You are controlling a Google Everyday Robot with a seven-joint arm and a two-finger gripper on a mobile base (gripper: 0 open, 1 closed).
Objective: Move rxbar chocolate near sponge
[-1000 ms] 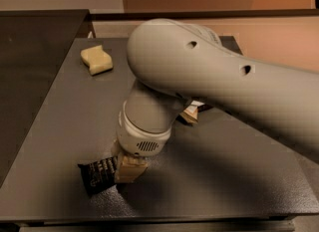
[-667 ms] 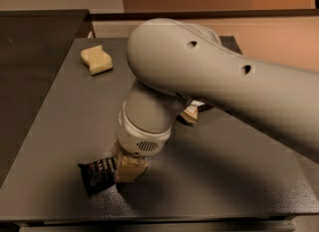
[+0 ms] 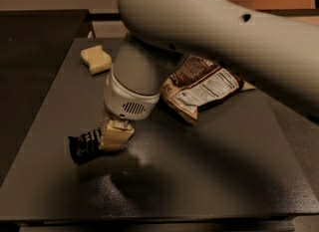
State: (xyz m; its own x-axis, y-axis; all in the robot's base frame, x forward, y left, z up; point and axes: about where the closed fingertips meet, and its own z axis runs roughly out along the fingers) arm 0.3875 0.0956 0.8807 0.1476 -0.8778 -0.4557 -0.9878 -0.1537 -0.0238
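My gripper will let go of the rxbar chocolate, now tilted at the table's front, on the dark table (image 3: pixel 103 80), in front of the pale yellow sponge.
The rxbar chocolate (image 3: pixel 85 145), a small black wrapper with white print, is at the front left of the dark table (image 3: pixel 209 176). My gripper (image 3: pixel 112 139) is shut on its right end; one cream finger (image 3: pixel 116 134) shows over the wrapper. The bar is tilted and casts a shadow on the table below it. The pale yellow sponge (image 3: pixel 95 59) lies at the far left of the table, well behind the bar. My grey arm (image 3: pixel 224 32) spans the upper right of the view.
A brown-and-cream crinkled snack bag (image 3: pixel 202 86) lies at the table's middle, right of my wrist (image 3: pixel 130 89). A second dark surface (image 3: pixel 35 52) adjoins the table on the left. The table's front edge runs along the bottom of the view.
My gripper has moved up and a little left in the view with the rxbar chocolate in it. The arm has shifted and now uncovers the snack bag.
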